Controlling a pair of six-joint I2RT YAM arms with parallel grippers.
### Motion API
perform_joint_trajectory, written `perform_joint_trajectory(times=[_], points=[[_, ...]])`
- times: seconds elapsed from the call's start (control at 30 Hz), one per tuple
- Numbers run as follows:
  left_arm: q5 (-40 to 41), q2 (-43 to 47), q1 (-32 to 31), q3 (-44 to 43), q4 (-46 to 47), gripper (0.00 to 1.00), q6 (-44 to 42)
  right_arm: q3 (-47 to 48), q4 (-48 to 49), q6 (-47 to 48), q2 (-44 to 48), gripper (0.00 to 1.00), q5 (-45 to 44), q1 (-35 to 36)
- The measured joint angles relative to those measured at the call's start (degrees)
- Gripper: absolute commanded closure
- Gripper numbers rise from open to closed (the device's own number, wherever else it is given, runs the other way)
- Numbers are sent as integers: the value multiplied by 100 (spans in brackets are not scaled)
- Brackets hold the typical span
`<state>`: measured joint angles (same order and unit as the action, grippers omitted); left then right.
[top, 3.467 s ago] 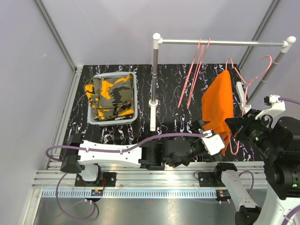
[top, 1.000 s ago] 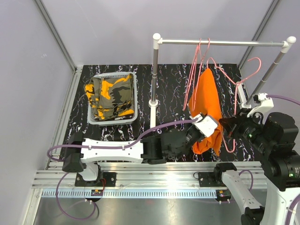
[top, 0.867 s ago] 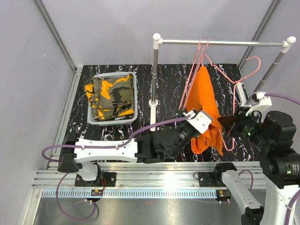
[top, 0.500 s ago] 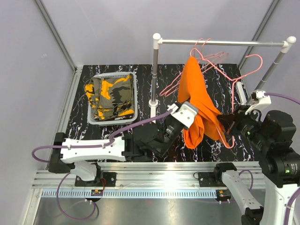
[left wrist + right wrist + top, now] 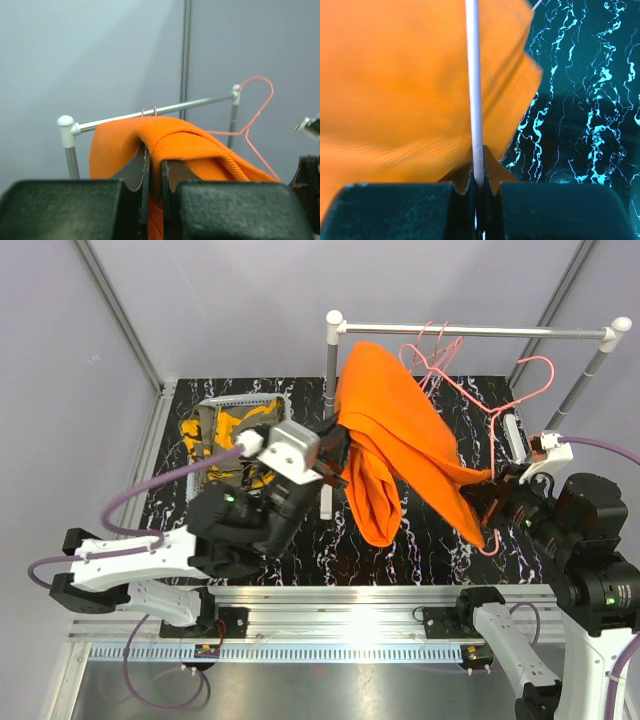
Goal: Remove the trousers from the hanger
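Note:
Next, I set the orange trousers down with my left gripper on the camouflage trousers in the grey basket (image 5: 240,448).
The bright orange trousers (image 5: 400,435) hang stretched in the air between both arms. My left gripper (image 5: 337,452), raised high left of centre, is shut on a fold of them (image 5: 190,145). Their lower right end still lies over the pink wire hanger (image 5: 512,405), which my right gripper (image 5: 488,508) holds shut by its thin wire (image 5: 476,100). In the right wrist view the orange trousers (image 5: 395,90) fill the left side. The camouflage trousers (image 5: 230,425) lie in the grey basket (image 5: 215,402), partly hidden by my left arm.
A clothes rail (image 5: 500,332) on two posts crosses the back, with two bare pink hangers (image 5: 432,348) on it. Its left post (image 5: 331,360) stands just behind the orange cloth. The table (image 5: 430,540) is black marble. Grey walls close in left and right.
My left arm has risen and swung left towards the basket, dragging the orange trousers up and left. The hanger and my right gripper have stayed nearly in place.

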<state>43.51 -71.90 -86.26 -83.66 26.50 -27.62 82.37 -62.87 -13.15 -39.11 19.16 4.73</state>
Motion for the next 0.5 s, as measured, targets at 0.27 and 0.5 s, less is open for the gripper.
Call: perform_joint_trajectory(times=[0.27, 0.5], points=[[-46, 450, -4, -424, 269, 100, -396, -26, -7, 22, -9, 100, -24, 0], [667, 363, 120, -977, 767, 100, -1729, -24, 0, 28, 2, 100, -24, 0]])
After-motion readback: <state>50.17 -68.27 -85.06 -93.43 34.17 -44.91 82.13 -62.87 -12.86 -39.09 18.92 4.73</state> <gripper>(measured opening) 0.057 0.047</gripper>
